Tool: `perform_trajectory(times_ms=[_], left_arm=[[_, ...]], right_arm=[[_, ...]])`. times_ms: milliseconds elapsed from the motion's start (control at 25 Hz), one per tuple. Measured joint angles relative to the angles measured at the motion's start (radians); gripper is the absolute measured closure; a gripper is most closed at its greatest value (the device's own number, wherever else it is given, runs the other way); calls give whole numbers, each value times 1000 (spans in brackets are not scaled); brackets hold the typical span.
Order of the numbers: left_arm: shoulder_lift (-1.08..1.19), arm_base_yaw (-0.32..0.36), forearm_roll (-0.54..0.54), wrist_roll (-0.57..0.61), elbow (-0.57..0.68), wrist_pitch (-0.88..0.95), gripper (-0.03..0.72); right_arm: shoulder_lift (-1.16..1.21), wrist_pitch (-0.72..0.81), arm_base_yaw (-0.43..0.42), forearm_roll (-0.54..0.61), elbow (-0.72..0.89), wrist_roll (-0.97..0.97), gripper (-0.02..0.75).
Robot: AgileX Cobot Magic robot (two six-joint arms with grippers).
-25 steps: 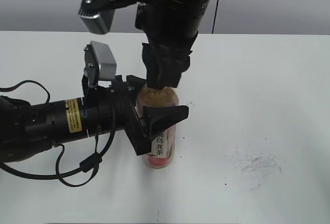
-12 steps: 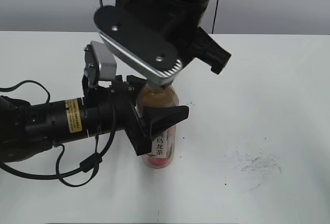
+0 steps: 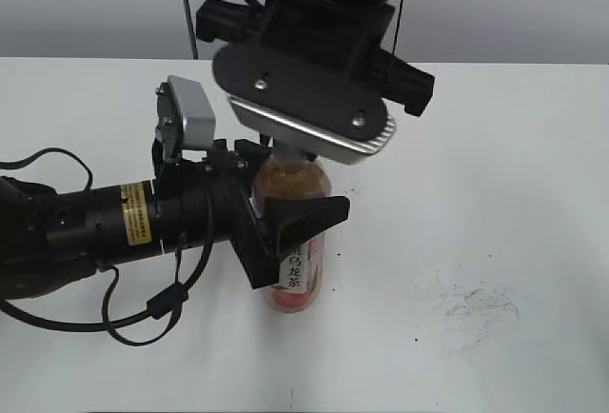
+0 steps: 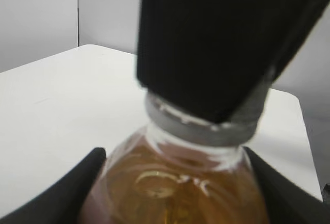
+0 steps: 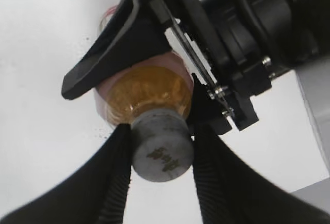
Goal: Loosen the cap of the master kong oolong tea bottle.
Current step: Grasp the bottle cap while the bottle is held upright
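The cap sits on the bottle's neck and the robot's right gripper is turned far round, so that gripper should open, turn back and close on the cap's sides (image 5: pixel 162 146).
The master kong oolong tea bottle (image 3: pixel 293 242) stands upright on the white table, amber tea showing above its pink label. My left gripper (image 3: pixel 285 215) is shut on the bottle's upper body, its black fingers (image 4: pixel 77 193) on both sides of the shoulder (image 4: pixel 175 182). My right gripper (image 3: pixel 295 154) comes down from above and is shut on the grey-white cap (image 5: pixel 161 144), its ribbed black fingers (image 5: pixel 111 177) pressed on both sides of it. The cap's rim (image 4: pixel 201 128) shows under the right finger in the left wrist view. The cap is hidden in the exterior view.
The white table (image 3: pixel 495 194) stretches to the right with dark scuff marks (image 3: pixel 476 301). The left arm's black body and cables (image 3: pixel 86 232) lie across the table's left side. A grey wall stands behind.
The right wrist has rotated about the bottle's axis while staying on the cap; its silver camera plate swung from the left side round to the front. The left gripper and bottle have not moved.
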Motion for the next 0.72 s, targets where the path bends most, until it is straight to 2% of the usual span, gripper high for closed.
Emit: perform_trajectory(times_ms=[120, 200, 360, 440, 600, 720], left_arm=[[0, 0, 8, 0, 0, -2, 243], [0, 0, 4, -3, 0, -1, 243], [0, 0, 4, -3, 0, -1, 243], [0, 0, 4, -4, 0, -1, 243], [0, 0, 4, -4, 0, -1, 243], [0, 0, 4, -4, 0, -1, 243]], right_arm=[[-3, 5, 0, 6, 1, 246, 436], [-9, 0, 0, 17, -6, 490, 388], [-18, -3, 0, 21, -17, 960, 195], [-23, -3, 0, 7, -17, 1216, 141], [-30, -3, 0, -48, -20, 1733, 175], [-32, -3, 0, -61, -22, 2038, 190]])
